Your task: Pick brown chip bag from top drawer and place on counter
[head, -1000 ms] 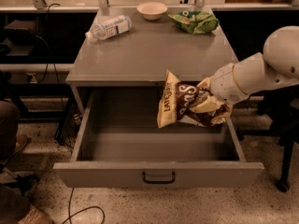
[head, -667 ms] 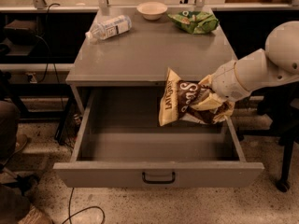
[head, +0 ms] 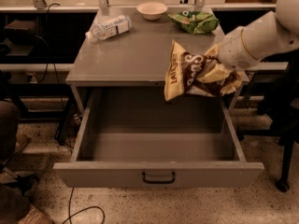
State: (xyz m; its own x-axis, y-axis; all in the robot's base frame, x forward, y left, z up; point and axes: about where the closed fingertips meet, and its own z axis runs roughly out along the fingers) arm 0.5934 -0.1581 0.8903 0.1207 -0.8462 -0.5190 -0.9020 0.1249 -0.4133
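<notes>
The robot's gripper should release the brown chip bag on the counter [head: 202,47] in front of the green chip bag.
The brown chip bag [head: 187,73] hangs in the air, held by my gripper [head: 216,73], which is shut on its right part. The bag is dark brown with cream-yellow ends and white lettering. It sits over the front edge of the counter [head: 135,55], above the back right of the open top drawer [head: 159,174]. The drawer is pulled fully out and its grey inside shows nothing in it. My white arm reaches in from the upper right.
On the counter stand a plastic water bottle [head: 108,27] lying at the back left, a small white bowl [head: 152,10] at the back middle, and a green chip bag [head: 194,21] at the back right. Cables lie on the floor at the lower left.
My gripper has lifted the brown chip bag higher, from inside the drawer opening up to the level of the counter's front edge.
</notes>
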